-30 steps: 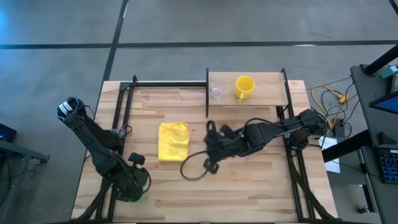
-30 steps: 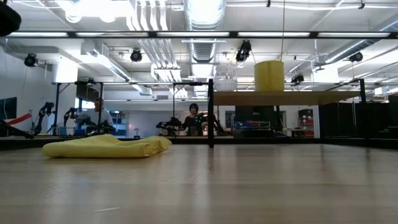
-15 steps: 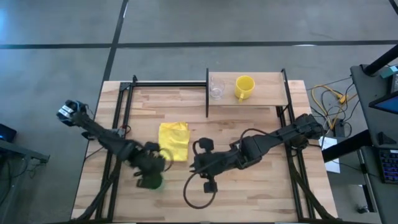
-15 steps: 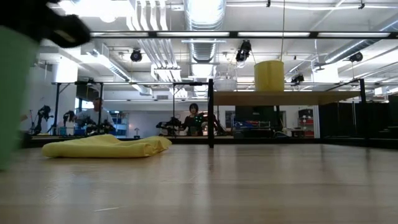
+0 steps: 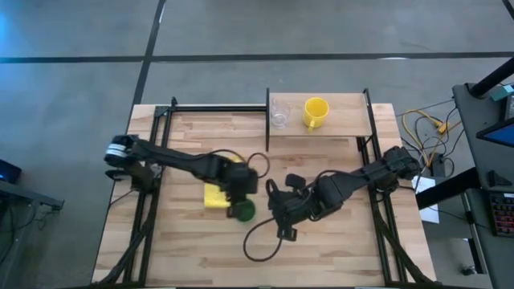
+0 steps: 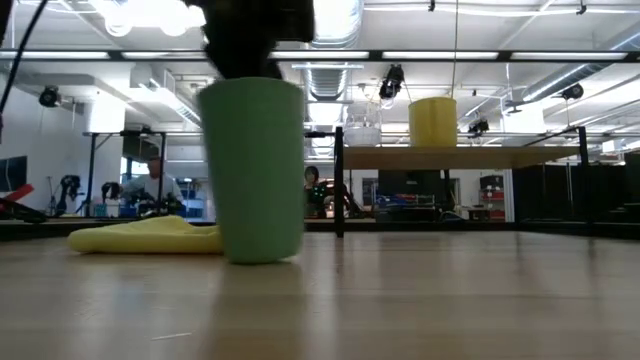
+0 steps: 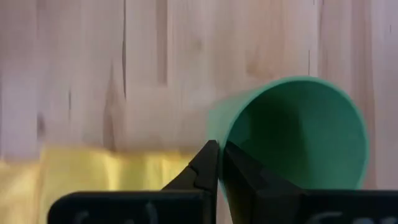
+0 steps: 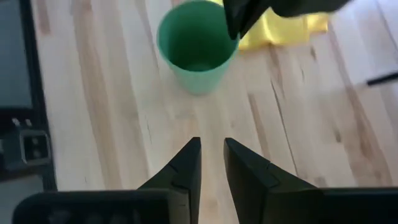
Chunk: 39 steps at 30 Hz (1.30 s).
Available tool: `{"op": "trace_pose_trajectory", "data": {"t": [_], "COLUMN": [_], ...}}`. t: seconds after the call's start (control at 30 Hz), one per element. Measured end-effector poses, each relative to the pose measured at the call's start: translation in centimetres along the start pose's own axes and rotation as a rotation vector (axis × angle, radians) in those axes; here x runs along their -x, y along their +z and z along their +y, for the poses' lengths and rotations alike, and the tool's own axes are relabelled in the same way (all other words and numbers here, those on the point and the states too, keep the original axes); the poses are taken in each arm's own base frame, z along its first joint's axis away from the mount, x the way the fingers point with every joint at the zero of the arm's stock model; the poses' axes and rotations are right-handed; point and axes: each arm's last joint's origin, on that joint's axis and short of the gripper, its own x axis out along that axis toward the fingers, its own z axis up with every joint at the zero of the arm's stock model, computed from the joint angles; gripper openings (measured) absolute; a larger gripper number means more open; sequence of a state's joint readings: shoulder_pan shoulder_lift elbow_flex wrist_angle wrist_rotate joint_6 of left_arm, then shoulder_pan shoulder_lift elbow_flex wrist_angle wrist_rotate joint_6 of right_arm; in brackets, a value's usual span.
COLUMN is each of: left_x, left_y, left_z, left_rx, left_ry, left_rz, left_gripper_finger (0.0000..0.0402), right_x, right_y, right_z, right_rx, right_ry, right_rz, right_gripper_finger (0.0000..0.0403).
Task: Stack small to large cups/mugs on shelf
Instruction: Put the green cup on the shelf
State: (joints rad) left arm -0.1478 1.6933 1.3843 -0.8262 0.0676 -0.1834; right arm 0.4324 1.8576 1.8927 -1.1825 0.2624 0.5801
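Next, I let go of the green cup with my left gripper on the bare wood (image 5: pixel 267 207) just in front of my right gripper.
The green cup (image 5: pixel 243 212) stands upright near the table's middle, beside the yellow cloth (image 5: pixel 215 191); it is large in the low view (image 6: pixel 252 170). My left gripper (image 7: pixel 219 158) is shut on its rim from above. My right gripper (image 8: pixel 211 155) hovers just right of the cup, narrowly open, with the cup (image 8: pixel 198 46) ahead of its fingers. The clear cup (image 5: pixel 279 113) and the yellow mug (image 5: pixel 315 112) stand on the raised shelf (image 5: pixel 345 120) at the far right. My left gripper pinches the green cup's rim (image 7: pixel 225 138) on the side toward the cloth, one finger inside the cup and one outside. The fingers come from above, pointing down. The cup is upright with its base (image 6: pixel 262 256) at the tabletop; whether it rests there, I cannot tell.
A black cable loop (image 5: pixel 259 241) hangs from my right arm, above the table. Black frame posts (image 5: pixel 267 120) stand at the shelf's left end and along both table sides. Bare wood shows in the near half (image 5: pixel 345 249). A person sits in the room far behind (image 6: pixel 312 190).
My left arm has swept from the table's near left corner toward the middle, carrying the green cup to a spot beside the yellow cloth. My right gripper moved toward the near edge and the left, then drew back slightly to the right.
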Motion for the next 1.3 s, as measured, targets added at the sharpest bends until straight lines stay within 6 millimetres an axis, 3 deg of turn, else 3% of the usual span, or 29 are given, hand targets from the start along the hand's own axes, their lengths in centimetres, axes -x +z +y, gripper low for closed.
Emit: {"op": "trace_pose_trajectory", "data": {"t": [0.27, 0.43, 0.67, 1.03, 1.3], "left_x": [-2.7, -3.2, -2.1, -2.0, -2.0], "left_y": [4.6, 6.4, 6.9, 7.0, 7.4], "left_z": [1.3, 1.9, 1.9, 2.3, 2.3], "left_rx": [-0.023, -0.021, -0.081, -0.138, -0.149], "left_ry": [-0.037, -0.049, -0.061, -0.069, -0.072], "left_rz": [-0.026, -0.051, -0.051, -0.07, -0.104], "left_gripper_finger": [0.0, 0.0, 0.0, 0.0002, 0.0066], "right_x": [0.2, 0.2, 1.0, 0.7, 0.8], "right_y": [-0.8, -0.8, -0.9, -1.1, -1.1], "right_z": [0.3, 0.4, 0.3, 0.1, 0.1], "right_rx": [0.03, 0.031, 0.038, 0.045, 0.028], "right_ry": [-0.01, -0.008, -0.028, -0.046, -0.045], "right_rz": [0.042, 0.04, 0.013, 0.04, 0.038], "right_gripper_finger": [0.0063, 0.0063, 0.0063, 0.0063, 0.0063]}}
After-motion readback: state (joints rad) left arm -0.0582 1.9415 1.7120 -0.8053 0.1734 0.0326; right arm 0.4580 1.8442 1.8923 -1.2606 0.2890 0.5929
